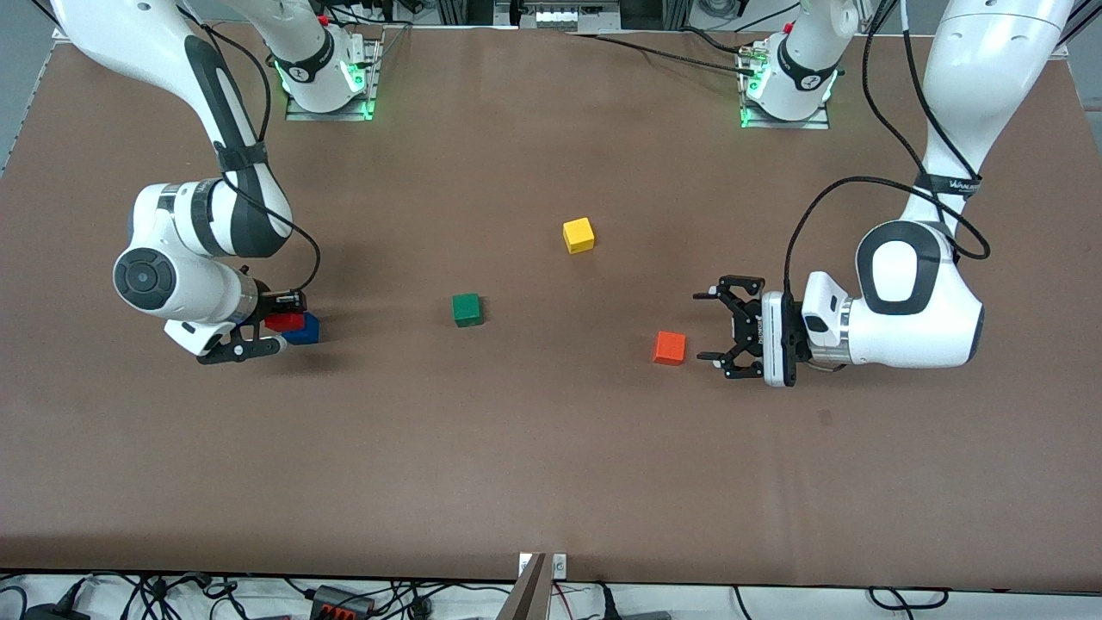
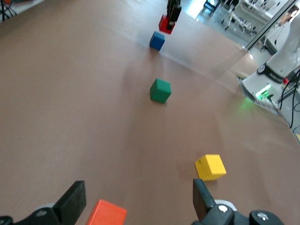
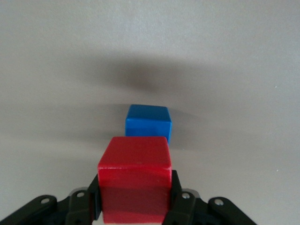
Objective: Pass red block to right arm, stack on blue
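Note:
My right gripper needs to release the red block flat on the top side of the blue block [image 1: 289, 313] [image 3: 147, 161].
My right gripper [image 1: 277, 324] is shut on the red block [image 1: 284, 322] and holds it in the air, close beside and slightly above the blue block [image 1: 303, 330]. In the right wrist view the red block [image 3: 135, 178] sits between the fingers [image 3: 179, 197], with the blue block [image 3: 148, 123] on the table just ahead of it. My left gripper [image 1: 704, 325] is open and empty, high over the table beside the orange block. The left wrist view shows the red block [image 2: 164, 22] and the blue block [image 2: 157, 41] far off.
An orange block [image 1: 669, 348] lies just ahead of the left gripper's fingers. A green block [image 1: 467, 310] sits mid-table. A yellow block [image 1: 578, 235] lies farther from the front camera than the green block.

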You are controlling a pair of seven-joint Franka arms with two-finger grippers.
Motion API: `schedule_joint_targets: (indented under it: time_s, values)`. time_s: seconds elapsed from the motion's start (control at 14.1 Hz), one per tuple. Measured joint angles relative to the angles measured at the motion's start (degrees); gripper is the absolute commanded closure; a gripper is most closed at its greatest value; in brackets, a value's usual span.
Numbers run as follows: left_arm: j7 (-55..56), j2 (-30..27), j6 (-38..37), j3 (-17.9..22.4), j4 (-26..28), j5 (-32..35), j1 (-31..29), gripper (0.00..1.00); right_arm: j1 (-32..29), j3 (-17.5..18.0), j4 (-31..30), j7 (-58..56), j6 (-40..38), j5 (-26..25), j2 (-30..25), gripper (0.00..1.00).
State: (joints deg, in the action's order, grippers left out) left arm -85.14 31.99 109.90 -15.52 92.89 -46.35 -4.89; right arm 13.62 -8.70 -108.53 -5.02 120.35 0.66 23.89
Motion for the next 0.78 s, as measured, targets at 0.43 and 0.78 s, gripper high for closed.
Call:
schedule_joint_targets:
  time_s: [0.43, 0.78]
  values:
    - [4.73, 0.00, -0.74, 1.40, -0.02, 10.64, -0.38, 0.00, 0.00, -0.28, -0.89, 0.20, 0.63, -1.02, 0.58, 1.00]
    - [10.83, -0.49, -0.93, 1.39, -0.15, 22.89, -0.37, 0.00, 0.07, -0.28, -1.03, 0.60, 1.67, -1.02, 1.68, 1.00]
